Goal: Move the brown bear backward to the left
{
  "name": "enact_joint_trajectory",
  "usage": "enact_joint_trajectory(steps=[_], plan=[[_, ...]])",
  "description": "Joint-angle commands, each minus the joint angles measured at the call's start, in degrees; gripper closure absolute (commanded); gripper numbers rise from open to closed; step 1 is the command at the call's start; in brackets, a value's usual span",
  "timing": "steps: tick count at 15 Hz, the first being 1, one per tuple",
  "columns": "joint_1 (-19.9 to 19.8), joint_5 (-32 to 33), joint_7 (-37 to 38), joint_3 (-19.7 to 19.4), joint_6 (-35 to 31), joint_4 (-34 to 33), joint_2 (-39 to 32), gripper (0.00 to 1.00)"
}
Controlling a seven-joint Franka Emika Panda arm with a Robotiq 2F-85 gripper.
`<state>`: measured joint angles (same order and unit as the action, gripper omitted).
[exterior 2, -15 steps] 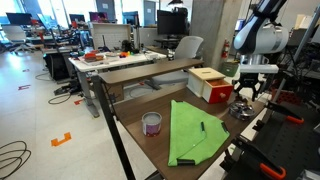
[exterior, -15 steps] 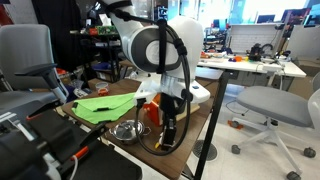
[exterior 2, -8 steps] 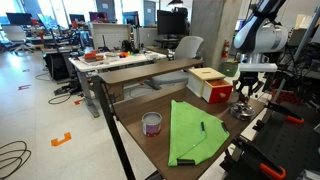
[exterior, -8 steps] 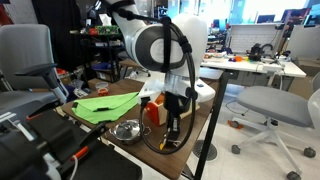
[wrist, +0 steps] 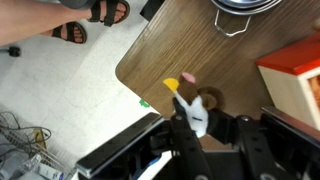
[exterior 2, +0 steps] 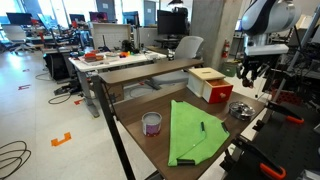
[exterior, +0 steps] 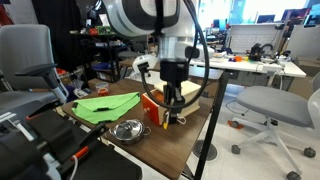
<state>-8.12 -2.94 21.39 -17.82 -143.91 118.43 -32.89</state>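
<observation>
I should keep my gripper closed and carry the brown bear, now held above the table's corner, to the left, to be set down on the wooden table [exterior: 138, 89], beside the far end of the green cloth.
The brown bear [wrist: 207, 102], a small tan and cream-white toy with a yellow and pink tip, sits between the dark fingers of my gripper [wrist: 199, 122] in the wrist view. The gripper is shut on it and holds it above the wooden table's corner. In both exterior views the gripper [exterior: 170, 103] [exterior 2: 247, 80] hangs above the table [exterior 2: 140, 140], close to the wooden box with the orange front [exterior: 152, 108] [exterior 2: 210, 84]. The bear can be seen in the exterior views, hanging between the fingers.
A shiny metal bowl [exterior: 127, 130] [exterior 2: 240, 110] [wrist: 245, 5] stands near the table edge by the box. A green cloth [exterior 2: 195, 132] with a dark marker and a small cup [exterior 2: 152, 123] lie further along the table. Office chairs and desks surround the table.
The gripper has closed on the bear and risen from the tabletop beside the bowl, moving almost straight up.
</observation>
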Motion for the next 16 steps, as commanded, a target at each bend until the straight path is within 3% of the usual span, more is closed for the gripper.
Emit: enact_joint_trajectory(steps=[1,5,8,12,16], plan=[[6.3,9.0,0.1,-2.1,-0.6,8.0,12.2,0.96],[9.9,15.3,-0.7,2.4,1.3,8.3,19.7,0.96],[10.9,13.6,-2.8,8.0,2.2,5.7,20.7,0.96],[10.9,7.3,-9.2,15.2,3.8,-0.3,16.8,0.96],[11.4,4.1,-13.6,18.9,8.8,-9.2,9.0,0.96]])
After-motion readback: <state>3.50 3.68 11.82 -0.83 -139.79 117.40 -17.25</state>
